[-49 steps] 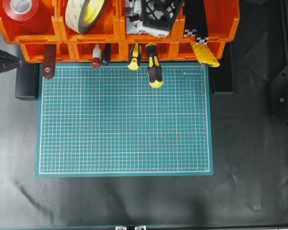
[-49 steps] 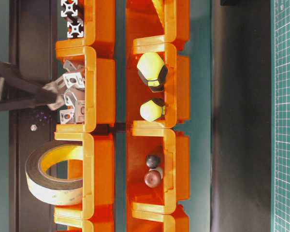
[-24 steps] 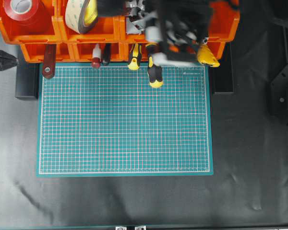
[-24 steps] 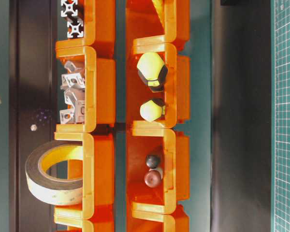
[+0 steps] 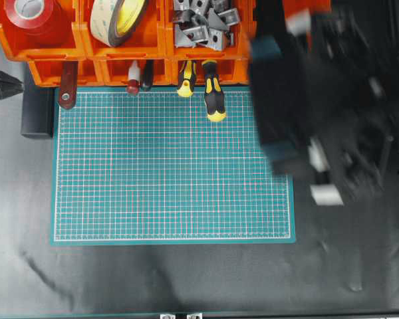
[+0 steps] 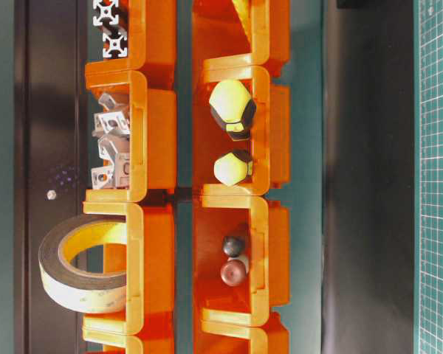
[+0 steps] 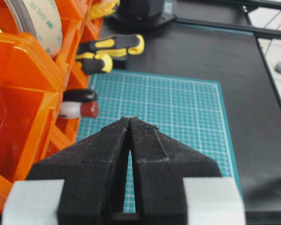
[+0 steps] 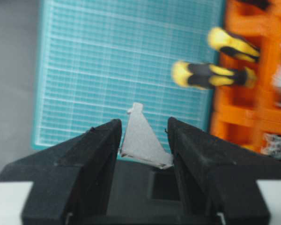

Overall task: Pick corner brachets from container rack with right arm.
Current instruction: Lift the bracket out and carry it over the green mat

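Observation:
My right gripper is going to set the silver corner bracket down close to the middle of the green cutting mat [image 5: 176,180] [image 8: 109,18].
Several silver-grey corner brackets [image 5: 203,23] lie piled in an orange rack bin; they also show in the table-level view [image 6: 111,144]. My right arm [image 5: 319,113] is a dark blur over the mat's right edge, in front of the rack. My right gripper [image 8: 143,124] is shut on one triangular silver corner bracket [image 8: 143,140], held between the jaws above the mat. My left gripper [image 7: 130,119] is shut and empty, high beside the rack's left end.
The orange container rack [image 5: 153,50] runs along the back and holds red tape [image 5: 30,13] and a large tape roll [image 5: 120,16]. Yellow-and-black screwdrivers [image 5: 213,100] poke out over the green cutting mat [image 5: 173,166]. Aluminium bars [image 6: 109,29] sit in a neighbouring bin.
My right arm has pulled out of the bracket bin and swung right and forward over the mat's right edge. The bracket bin is now uncovered. The left arm has not moved.

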You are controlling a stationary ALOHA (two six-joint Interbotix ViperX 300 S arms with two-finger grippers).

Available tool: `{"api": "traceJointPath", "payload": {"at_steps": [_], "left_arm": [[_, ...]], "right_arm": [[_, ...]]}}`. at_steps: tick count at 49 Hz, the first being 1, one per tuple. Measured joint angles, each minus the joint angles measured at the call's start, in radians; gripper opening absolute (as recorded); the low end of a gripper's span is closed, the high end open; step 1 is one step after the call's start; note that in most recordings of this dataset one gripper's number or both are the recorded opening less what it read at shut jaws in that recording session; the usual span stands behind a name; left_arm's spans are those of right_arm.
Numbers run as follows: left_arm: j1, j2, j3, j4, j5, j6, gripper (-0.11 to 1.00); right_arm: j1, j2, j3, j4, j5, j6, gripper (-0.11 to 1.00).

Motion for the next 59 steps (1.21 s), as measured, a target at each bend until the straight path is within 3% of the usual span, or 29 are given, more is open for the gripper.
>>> {"api": "traceJointPath", "payload": {"at_steps": [8, 13, 20, 25, 34, 45, 50, 59], "left_arm": [[0.000, -0.002, 0.000, 0.000, 0.000, 0.000, 0.00], [0.000, -0.009, 0.000, 0.000, 0.002, 0.002, 0.00], [0.000, -0.014, 0.000, 0.000, 0.003, 0.006, 0.00], [-0.002, -0.014, 0.000, 0.000, 0.005, 0.005, 0.00], [-0.003, -0.014, 0.000, 0.000, 0.005, 0.002, 0.00], [-0.003, -0.012, 0.000, 0.000, 0.005, 0.002, 0.00], [-0.003, -0.012, 0.000, 0.000, 0.005, 0.000, 0.00], [-0.003, -0.012, 0.000, -0.002, 0.005, 0.000, 0.00]], "right_arm": [[0.046, -0.121, 0.238, -0.005, -0.189, 0.084, 0.32], [0.086, -0.181, 0.400, -0.020, -0.350, 0.087, 0.32], [0.121, -0.195, 0.617, -0.077, -0.607, 0.087, 0.32], [0.127, -0.167, 0.695, -0.137, -0.742, 0.092, 0.32], [0.118, -0.025, 0.726, -0.259, -0.818, 0.092, 0.32], [0.092, 0.232, 0.666, -0.417, -0.859, 0.092, 0.32], [0.087, 0.314, 0.615, -0.453, -0.891, 0.092, 0.32], [0.067, 0.391, 0.561, -0.460, -0.933, 0.091, 0.32]]}}
